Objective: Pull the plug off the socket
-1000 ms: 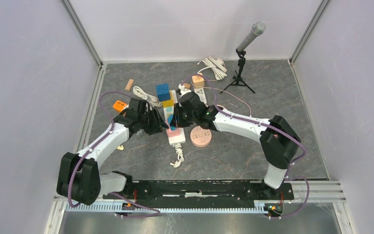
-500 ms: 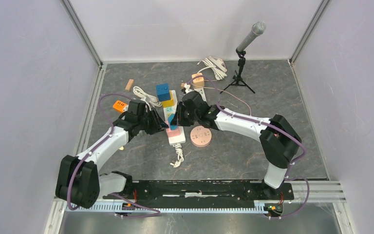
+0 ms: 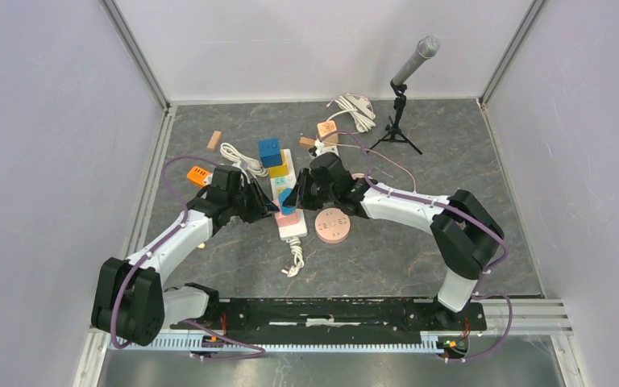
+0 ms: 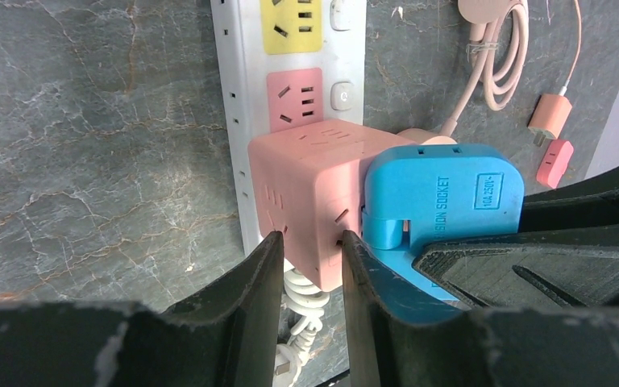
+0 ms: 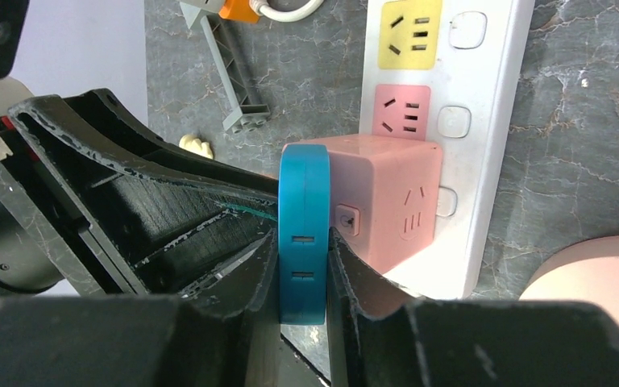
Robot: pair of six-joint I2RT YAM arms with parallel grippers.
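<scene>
I will set the blue plug down with my right gripper on the bare grey table (image 3: pixel 418 237) beyond the pink round disc.
A pink cube socket (image 4: pixel 306 173) sits plugged into a white power strip (image 4: pixel 234 97) on the grey table. A blue plug (image 4: pixel 439 197) is attached to the cube's side, and its body looks pressed against the cube. My left gripper (image 4: pixel 313 239) is shut on the near corner of the pink cube. From the opposite side my right gripper (image 5: pixel 302 234) is shut on the blue plug (image 5: pixel 302 210), beside the pink cube (image 5: pixel 387 193). In the top view the left gripper (image 3: pixel 272 207) and the right gripper (image 3: pixel 292 198) meet over the strip at the table's centre.
A pink round disc (image 3: pixel 332 225) lies just right of the strip. Blue and yellow blocks (image 3: pixel 269 151), an orange adapter (image 3: pixel 197 173) and white cable coils (image 3: pixel 355 109) lie behind. A microphone stand (image 3: pixel 399 121) stands at the back right. The strip's coiled cord (image 3: pixel 294 262) trails toward the near edge.
The left gripper has closed onto the pink cube. The right wrist has shifted slightly to the right, still holding the blue plug, and more of the blue now shows.
</scene>
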